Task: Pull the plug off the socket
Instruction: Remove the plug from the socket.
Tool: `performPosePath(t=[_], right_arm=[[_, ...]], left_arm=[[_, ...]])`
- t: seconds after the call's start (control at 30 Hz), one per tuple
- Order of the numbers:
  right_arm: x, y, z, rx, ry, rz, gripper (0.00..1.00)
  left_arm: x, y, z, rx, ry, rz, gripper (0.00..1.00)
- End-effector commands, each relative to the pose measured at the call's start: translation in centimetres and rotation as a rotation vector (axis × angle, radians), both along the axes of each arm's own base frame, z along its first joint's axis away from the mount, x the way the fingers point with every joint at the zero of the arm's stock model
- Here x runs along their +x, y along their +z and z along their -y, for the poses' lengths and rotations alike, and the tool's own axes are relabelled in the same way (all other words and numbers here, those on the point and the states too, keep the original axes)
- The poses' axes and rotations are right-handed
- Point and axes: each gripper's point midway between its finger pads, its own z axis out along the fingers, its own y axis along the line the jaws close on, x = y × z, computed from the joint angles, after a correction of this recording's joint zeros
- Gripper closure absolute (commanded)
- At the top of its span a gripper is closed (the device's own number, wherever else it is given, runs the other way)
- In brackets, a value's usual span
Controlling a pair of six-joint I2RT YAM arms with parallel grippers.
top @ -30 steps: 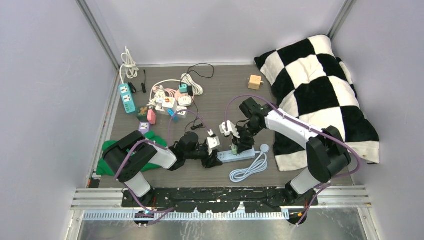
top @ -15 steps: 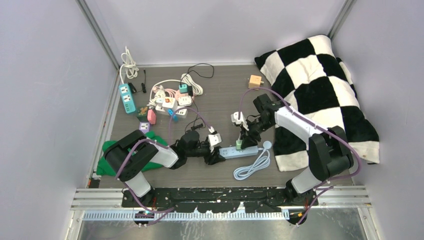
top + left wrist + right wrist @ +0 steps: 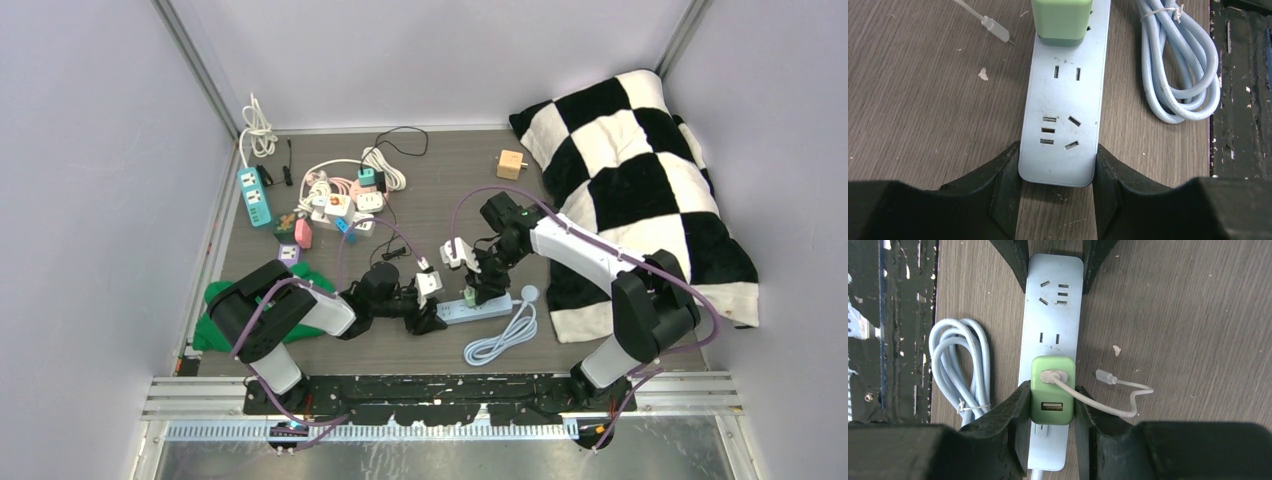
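Next, my right gripper lets go of the green plug on the table [image 3: 532, 174], in the spot between the light orange plug adapter and the checkered pillow.
A pale blue power strip, the socket [image 3: 488, 308] [image 3: 1063, 100] [image 3: 1054, 315], lies flat on the wooden table near its front edge. A green plug [image 3: 468, 296] [image 3: 1060, 20] [image 3: 1052, 390] with a short white cable [image 3: 1113, 390] sits on the strip, and no gap shows under it. My left gripper [image 3: 432, 318] [image 3: 1058, 170] is shut on the strip's free end, one finger against each long side. From above, my right gripper [image 3: 472, 294] [image 3: 1050, 405] is shut on the green plug's two sides.
The strip's coiled pale blue cord [image 3: 500, 340] [image 3: 1178, 65] [image 3: 960, 370] lies just in front, by the black front rail. A checkered pillow [image 3: 640, 190] fills the right. Adapters and cords [image 3: 340, 205], a teal strip [image 3: 254, 195] and a tan plug adapter [image 3: 511, 163] lie behind.
The right arm swung right and away half a second ago, dragging the strip's far end with it, and has come back left. Both grips stay as they were.
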Motion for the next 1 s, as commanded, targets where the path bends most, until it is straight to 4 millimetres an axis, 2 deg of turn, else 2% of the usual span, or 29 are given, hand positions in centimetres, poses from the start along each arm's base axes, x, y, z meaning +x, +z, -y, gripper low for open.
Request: performPosePath(t=[0.0, 0.1, 0.2, 0.37, 0.67, 0.83, 0.9, 0.97], right_arm=[[-0.8, 2.0, -0.1, 0.122, -0.085, -0.151, 0.99], [0.7, 1.8, 2.0, 0.137, -0.187, -0.151, 0.99], [0.3, 1.1, 3.0, 0.133, -0.222, -0.166, 0.99], [-0.5, 1.4, 2.4, 0.158, -0.199, -0.193, 0.99], [1.7, 4.8, 1.2, 0.233, -0.254, -0.215, 0.99], [5.9, 6.8, 2.6, 0.262, -0.460, -0.218, 0.99], [8.8, 7.4, 3.7, 0.275, -0.592, -0.192, 0.99], [12.5, 7.7, 5.2, 0.260, -0.843, -0.191, 0.99]], left_arm=[[2.7, -0.6, -1.3, 0.045, 0.137, 0.040, 1.00], [2.7, -0.7, -1.2, 0.043, 0.135, 0.041, 1.00], [2.7, -0.8, -1.2, 0.042, 0.132, 0.040, 1.00], [2.8, -0.6, -0.9, 0.036, 0.125, 0.041, 1.00], [2.6, -0.4, -1.0, 0.029, 0.132, 0.033, 1.00], [2.7, -0.1, -1.0, 0.021, 0.138, 0.029, 1.00], [2.7, 0.0, -0.9, 0.018, 0.139, 0.031, 1.00], [2.8, 0.2, -0.9, 0.015, 0.141, 0.030, 1.00]])
